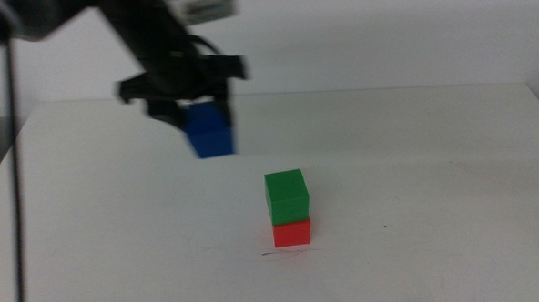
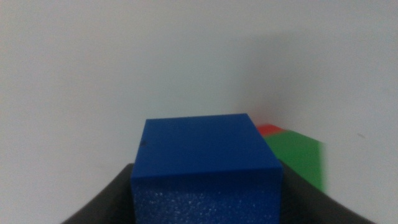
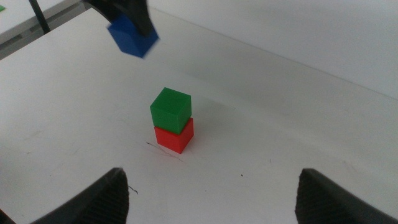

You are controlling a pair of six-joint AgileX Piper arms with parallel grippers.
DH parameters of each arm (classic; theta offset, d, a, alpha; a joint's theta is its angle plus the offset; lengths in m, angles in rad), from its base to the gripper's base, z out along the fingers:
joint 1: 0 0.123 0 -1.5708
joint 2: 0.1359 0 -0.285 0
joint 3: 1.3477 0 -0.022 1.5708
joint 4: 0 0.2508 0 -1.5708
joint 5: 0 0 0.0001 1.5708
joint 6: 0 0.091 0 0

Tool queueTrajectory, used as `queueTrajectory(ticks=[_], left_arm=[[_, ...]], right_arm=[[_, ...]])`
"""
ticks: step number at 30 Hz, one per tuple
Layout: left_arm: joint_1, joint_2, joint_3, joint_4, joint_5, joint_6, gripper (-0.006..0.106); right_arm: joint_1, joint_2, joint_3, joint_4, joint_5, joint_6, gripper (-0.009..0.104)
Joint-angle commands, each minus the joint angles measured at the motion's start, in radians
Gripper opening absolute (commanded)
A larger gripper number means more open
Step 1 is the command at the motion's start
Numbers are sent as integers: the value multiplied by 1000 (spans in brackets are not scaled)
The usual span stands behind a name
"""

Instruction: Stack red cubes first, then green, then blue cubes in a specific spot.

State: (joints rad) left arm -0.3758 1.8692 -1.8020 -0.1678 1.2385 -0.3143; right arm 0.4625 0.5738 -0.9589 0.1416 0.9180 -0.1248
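Observation:
My left gripper is holding the blue cube. Next, I let go of it on top of the green cube (image 1: pixel 285 182) (image 2: pixel 297 160), so it becomes the stack's highest block.
The green cube (image 1: pixel 287 195) sits on the red cube (image 1: pixel 292 232), which stands just behind a thin dark line. My left gripper (image 1: pixel 198 113) is in the air up and to the left of that stack, shut on the blue cube (image 1: pixel 210 129). In the left wrist view the blue cube (image 2: pixel 205 165) fills the space between the jaws, with the green cube (image 2: pixel 301 155) and a sliver of the red cube (image 2: pixel 268 129) beyond it. The right wrist view shows the green cube (image 3: pixel 171 108) on the red cube (image 3: pixel 175 135), and my right gripper (image 3: pixel 211 193) is open, well back from them.
The white table (image 1: pixel 434 162) ends at its far edge (image 1: pixel 340 91) against a pale wall. A dark cable (image 1: pixel 16 180) hangs at the left side.

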Motion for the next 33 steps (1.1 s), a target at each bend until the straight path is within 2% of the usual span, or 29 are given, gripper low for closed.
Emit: queueTrajectory(ticks=[1,6,14,33], left_arm=[[-59,-30,-52,-11,77,-42,-2],[-154,-4,-62,-12,77,-59,-2],[-209,0,-62,-28,76,-78,-2],[-212,86,-72,-70,61,-83,-2]], right_arm=[[-9,6,-24,-1,-74,-15,70],[-9,6,-24,-1,-74,-15,70],[-9,6,-24,-1,-74,-15,70],[-9,6,-24,-1,-74,-15,70]])
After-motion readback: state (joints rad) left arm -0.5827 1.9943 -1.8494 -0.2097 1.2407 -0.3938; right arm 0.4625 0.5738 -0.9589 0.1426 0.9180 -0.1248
